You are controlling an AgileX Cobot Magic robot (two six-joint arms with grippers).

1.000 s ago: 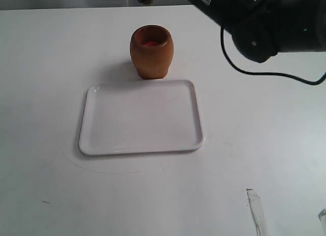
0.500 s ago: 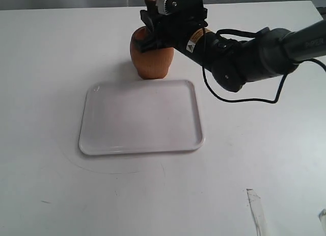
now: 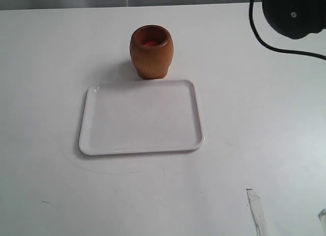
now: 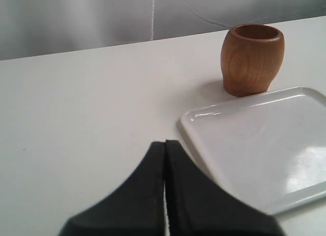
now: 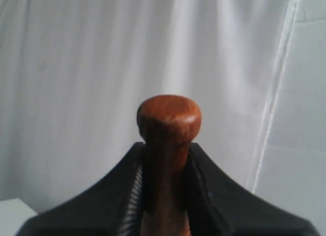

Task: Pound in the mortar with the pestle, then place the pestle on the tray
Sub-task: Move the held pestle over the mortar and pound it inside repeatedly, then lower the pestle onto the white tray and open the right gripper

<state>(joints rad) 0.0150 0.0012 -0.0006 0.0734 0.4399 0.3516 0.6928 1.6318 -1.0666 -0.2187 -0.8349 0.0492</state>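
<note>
My right gripper has the pestle. It will put the pestle down near the middle of the white tray (image 3: 157, 114), in front of the mortar.
The orange-brown mortar (image 3: 151, 51) stands upright just behind the white tray (image 3: 141, 118), its reddish inside showing; it also shows in the left wrist view as the mortar (image 4: 252, 59) beside the tray (image 4: 265, 144). My right gripper (image 5: 165, 149) is shut on the dark reddish-brown pestle (image 5: 168, 124), whose knob sticks out past the fingertips toward a white curtain. In the exterior view only part of the right arm (image 3: 293, 14) shows at the top right; the pestle is out of that view. My left gripper (image 4: 165, 147) is shut and holds nothing, above the table near the tray's corner.
A strip of clear tape (image 3: 257, 210) lies on the white table (image 3: 265, 124) at the front right. A black cable (image 3: 275, 45) hangs from the right arm. A white curtain (image 5: 91, 68) hangs behind the table.
The right arm, which had the pestle down in the mortar earlier, has lifted up and away to the top right, carrying the pestle out of the exterior view. The mortar's mouth is uncovered again.
</note>
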